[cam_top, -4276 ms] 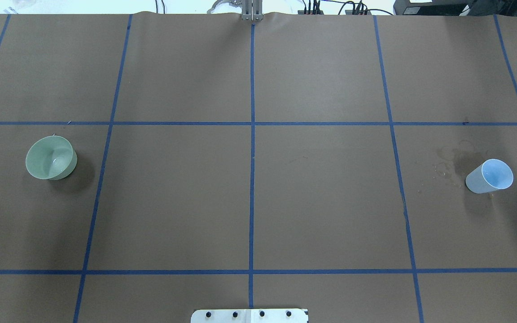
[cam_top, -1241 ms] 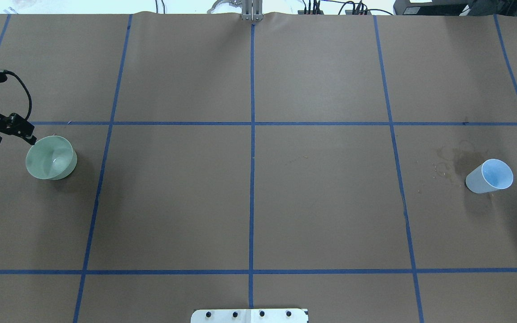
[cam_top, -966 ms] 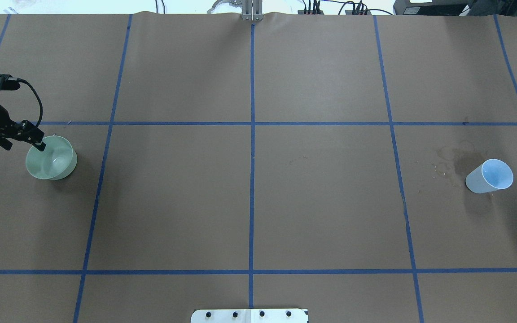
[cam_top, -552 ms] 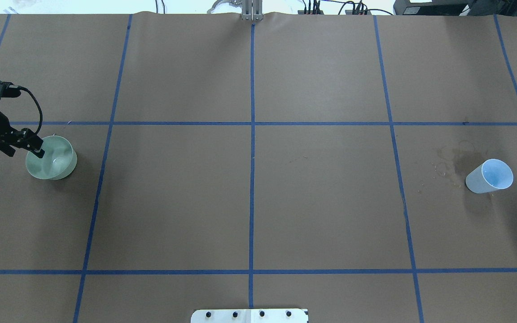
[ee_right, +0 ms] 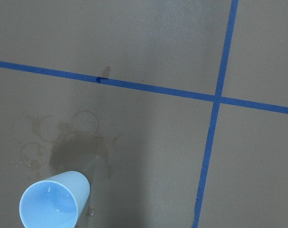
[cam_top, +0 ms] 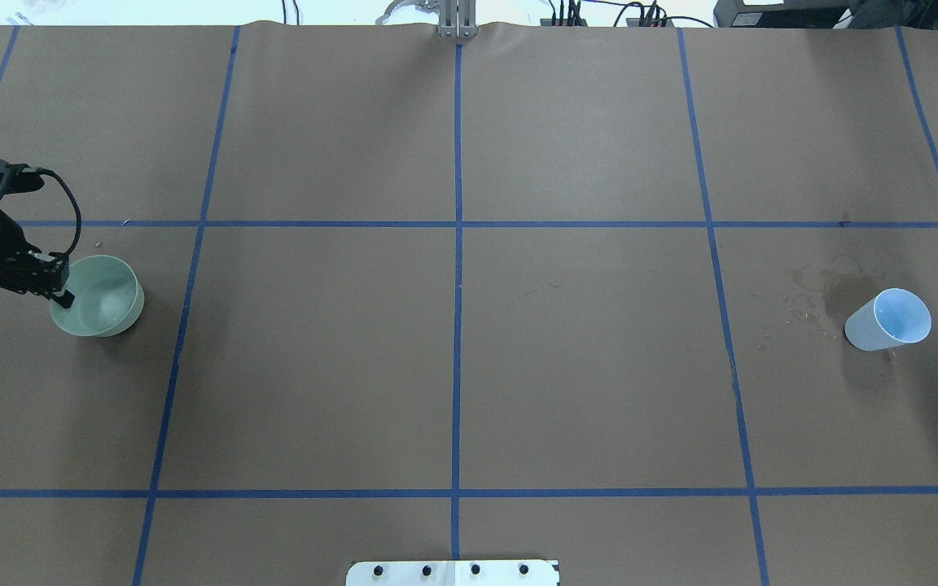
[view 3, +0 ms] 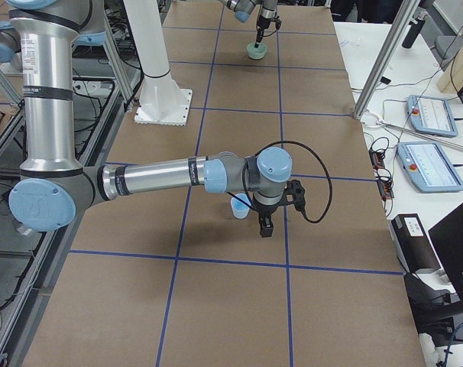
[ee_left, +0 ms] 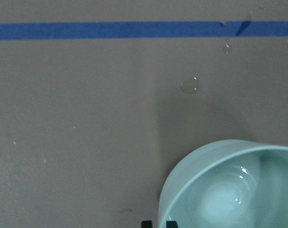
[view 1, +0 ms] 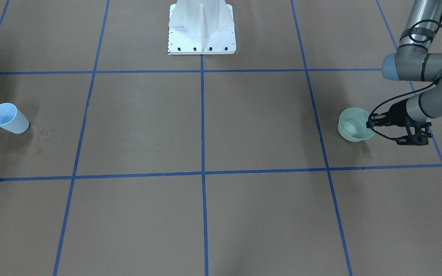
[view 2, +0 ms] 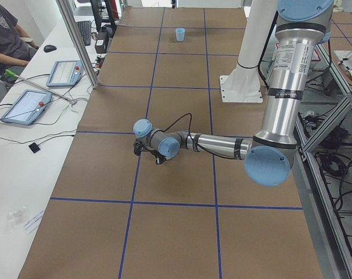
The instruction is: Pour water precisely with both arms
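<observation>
I should let go of the bowl with my left gripper on the middle blue line [view 1: 204, 148], by the crossing of that line that is farther from the pedestal.
A pale green bowl [cam_top: 103, 297] [view 1: 353, 124] stands at the table's left end. In the left wrist view its inside [ee_left: 239, 194] shows a faint sheen of water [ee_left: 243, 172] with white glints. My left gripper [cam_top: 58, 289] [view 1: 370, 124] is shut on the bowl's rim, one finger inside and one outside. A light blue cup [cam_top: 888, 319] [view 1: 9, 118] [ee_right: 53, 202] stands upright at the right end. My right gripper [view 3: 263, 225] shows only in the exterior right view, pointing down beside the cup [view 3: 240, 207]; I cannot tell if it is open.
Damp rings and stains [cam_top: 823, 293] [ee_right: 68, 142] mark the brown paper next to the cup. Droplets [ee_left: 190, 85] lie near the bowl. The white pedestal base [view 1: 202, 27] stands at mid-table on the robot's side. A seated person [view 2: 7, 35] and tablets are at a side table.
The left arm came in from the left, reached over the bowl's rim, then lowered and closed on it. The bowl shifted slightly. The cup has not moved.
</observation>
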`<state>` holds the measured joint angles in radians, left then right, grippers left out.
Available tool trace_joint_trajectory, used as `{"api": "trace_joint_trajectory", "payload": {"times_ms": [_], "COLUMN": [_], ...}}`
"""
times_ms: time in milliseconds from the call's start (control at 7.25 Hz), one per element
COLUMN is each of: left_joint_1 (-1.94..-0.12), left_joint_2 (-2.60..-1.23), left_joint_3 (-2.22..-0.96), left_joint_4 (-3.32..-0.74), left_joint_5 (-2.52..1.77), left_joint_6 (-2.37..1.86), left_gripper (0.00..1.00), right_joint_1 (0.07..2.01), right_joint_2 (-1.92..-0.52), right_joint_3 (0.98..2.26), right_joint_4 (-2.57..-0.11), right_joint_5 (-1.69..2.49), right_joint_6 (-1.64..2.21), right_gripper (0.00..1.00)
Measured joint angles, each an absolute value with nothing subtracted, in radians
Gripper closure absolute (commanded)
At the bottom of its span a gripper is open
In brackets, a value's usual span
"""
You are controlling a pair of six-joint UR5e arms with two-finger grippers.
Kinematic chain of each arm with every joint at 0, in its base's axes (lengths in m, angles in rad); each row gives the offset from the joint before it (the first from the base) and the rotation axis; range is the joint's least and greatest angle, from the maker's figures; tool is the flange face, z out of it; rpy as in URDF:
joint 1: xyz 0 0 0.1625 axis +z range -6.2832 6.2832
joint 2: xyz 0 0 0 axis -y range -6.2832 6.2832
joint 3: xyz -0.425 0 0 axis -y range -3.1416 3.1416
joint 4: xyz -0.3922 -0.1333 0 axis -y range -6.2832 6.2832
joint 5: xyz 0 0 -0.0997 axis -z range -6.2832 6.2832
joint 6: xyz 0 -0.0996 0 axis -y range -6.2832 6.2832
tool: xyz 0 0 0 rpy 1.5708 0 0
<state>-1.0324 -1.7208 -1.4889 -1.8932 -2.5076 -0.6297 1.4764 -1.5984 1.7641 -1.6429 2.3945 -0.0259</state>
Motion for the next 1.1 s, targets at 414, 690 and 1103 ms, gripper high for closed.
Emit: {"api": "trace_joint_trajectory", "payload": {"times_ms": [414,690,1103], "left_joint_1": [-0.999,-0.904,-0.778], "left_joint_2": [-1.876,-1.996,-2.259], "left_joint_3": [-1.575,-1.599,-1.425], "left_joint_4": [-1.858,-1.855,-1.856], "left_joint_5": [-2.550,-2.513,-2.405], "left_joint_6": [-0.912,-1.095,-1.236], "left_gripper": [1.00,1.00,1.00], "right_joint_1": [1.476,1.476,1.476], "right_joint_2": [-1.598,-1.598,-1.598], "right_joint_3": [1.764,1.765,1.763], "right_joint_4": [-1.642,-1.641,-1.640], "right_joint_5": [2.393,2.393,2.392], "right_joint_6": [-0.026,-0.026,-0.026], "right_gripper": [0.01,0.01,0.01]}}
